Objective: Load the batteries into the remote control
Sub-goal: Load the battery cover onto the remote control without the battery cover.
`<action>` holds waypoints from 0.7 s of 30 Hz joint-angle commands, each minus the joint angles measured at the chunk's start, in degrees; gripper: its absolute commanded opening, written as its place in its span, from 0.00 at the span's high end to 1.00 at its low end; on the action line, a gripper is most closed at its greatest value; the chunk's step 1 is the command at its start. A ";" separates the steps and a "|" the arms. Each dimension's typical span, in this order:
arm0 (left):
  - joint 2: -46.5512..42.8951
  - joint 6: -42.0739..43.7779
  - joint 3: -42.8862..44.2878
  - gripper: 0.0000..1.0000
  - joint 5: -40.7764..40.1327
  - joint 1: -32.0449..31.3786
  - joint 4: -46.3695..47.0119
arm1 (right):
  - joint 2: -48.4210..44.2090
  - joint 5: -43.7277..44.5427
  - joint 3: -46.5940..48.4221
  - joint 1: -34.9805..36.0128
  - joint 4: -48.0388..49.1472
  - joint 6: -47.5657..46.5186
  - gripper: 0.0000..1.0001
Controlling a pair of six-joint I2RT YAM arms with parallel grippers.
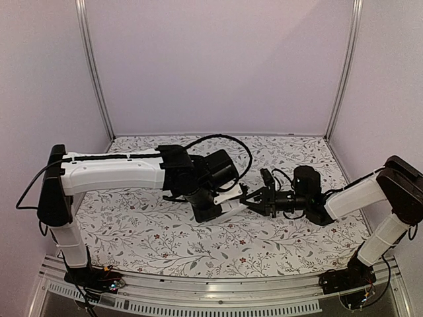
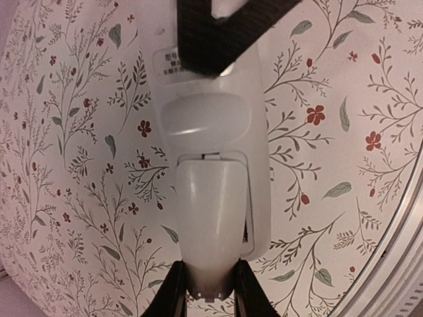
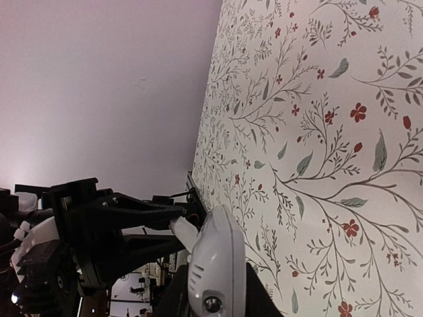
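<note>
The left gripper is on only the sides of the crooked back cover, so the robot should straighten the cover, then regrip to squeeze it against the remote control's end (image 2: 259, 248).
The white remote control (image 1: 232, 196) is held in the air between both grippers, above the floral table. In the left wrist view its back faces the camera (image 2: 218, 125). The long white back cover (image 2: 211, 224) sits slightly raised, and its end sticks out past the remote's end. My left gripper (image 2: 211, 287) is shut on that end of the cover. My right gripper (image 3: 211, 298) is shut on the other end of the remote (image 3: 217, 264), whose tip with the small lens faces the right wrist camera. The right fingers (image 2: 218, 39) show at the top of the left wrist view. The batteries are out of view.
The floral tablecloth (image 1: 165, 244) covers the table under both arms. Pale walls with metal corner posts (image 1: 96, 72) close in the back and sides. A metal rail (image 1: 218, 297) runs along the near edge.
</note>
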 commanded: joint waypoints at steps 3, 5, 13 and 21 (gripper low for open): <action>2.40 -2.18 2.27 0.94 1.61 -0.85 -2.34 | -1.83 0.76 0.36 0.52 1.73 -0.49 1.00; 2.83 -2.62 2.57 0.94 1.28 -0.63 -2.60 | -1.89 0.67 0.17 0.51 1.96 -0.53 1.00; 4.64 -4.42 5.34 0.91 1.18 0.13 -4.35 | -2.51 0.62 -0.33 0.64 3.03 -0.20 1.00; 5.19 -6.62 6.30 0.89 5.24 1.03 -4.25 | -2.57 0.67 -0.95 0.54 5.79 1.16 1.00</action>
